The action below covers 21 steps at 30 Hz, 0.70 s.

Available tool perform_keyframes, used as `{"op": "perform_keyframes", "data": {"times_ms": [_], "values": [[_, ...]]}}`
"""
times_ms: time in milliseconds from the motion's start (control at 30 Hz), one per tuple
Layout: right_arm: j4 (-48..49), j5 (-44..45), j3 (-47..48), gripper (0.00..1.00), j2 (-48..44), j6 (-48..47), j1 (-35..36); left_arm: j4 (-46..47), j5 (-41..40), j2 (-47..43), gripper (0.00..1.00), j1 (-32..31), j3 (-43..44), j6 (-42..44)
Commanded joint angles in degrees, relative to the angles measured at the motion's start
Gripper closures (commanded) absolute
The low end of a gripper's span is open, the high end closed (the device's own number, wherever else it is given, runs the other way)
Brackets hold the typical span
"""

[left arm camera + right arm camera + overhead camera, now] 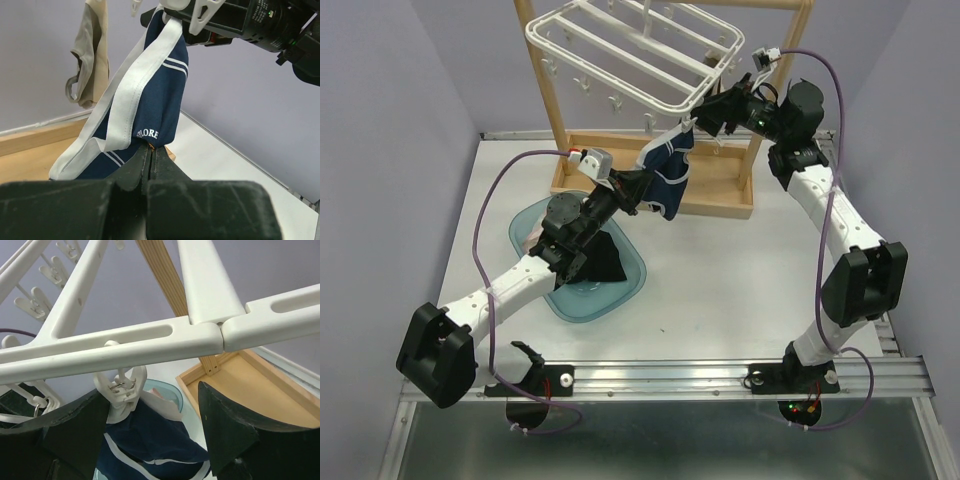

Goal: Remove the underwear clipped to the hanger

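I need to use my left gripper to set the navy underwear down on top of the black garment in the teal basin [586, 262] and release it there.
The white hanger [630, 55] hangs from the wooden stand. A navy underwear [670, 170] with white bands dangles from one white clip [122, 387] at the hanger's near right corner. My left gripper [635, 190] is shut on its bottom hem; in the left wrist view the fingertips [151, 149] pinch the cloth just under the white print. My right gripper [705, 118] is up at the clip, open, with one finger [75, 425] left of the clip and the other [225, 425] well to its right. A beige underwear [92, 55] hangs further back.
A teal basin [620, 285] lies under my left arm and holds a black garment [605, 260] and a pale one [532, 235]. The stand's wooden base tray [720, 190] sits behind it. Empty clips [35, 300] dangle from the hanger's bars.
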Motion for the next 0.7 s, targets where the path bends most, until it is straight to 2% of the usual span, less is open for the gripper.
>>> {"op": "perform_keyframes", "data": {"times_ms": [0, 400, 600, 633, 667], "values": [[8.5, -0.4, 3.2, 0.25, -0.6, 4.6, -0.5, 2.6, 1.3, -2.0, 1.0, 0.1, -0.1, -0.6], [10.1, 1.5, 4.1, 0.28, -0.2, 7.5, -1.0, 2.6, 2.3, -1.3, 1.0, 0.1, 0.4, -1.3], [10.7, 1.7, 3.9, 0.62, -0.6, 8.4, -1.9, 2.5, 2.3, -1.6, 1.0, 0.1, 0.2, -1.5], [10.8, 1.7, 3.9, 0.62, -0.6, 8.4, -1.9, 2.5, 2.3, -1.6, 1.0, 0.1, 0.3, -1.5], [10.8, 1.4, 3.8, 0.75, -0.7, 8.4, -1.9, 2.5, 2.3, -1.6, 1.0, 0.1, 0.3, -1.4]]}}
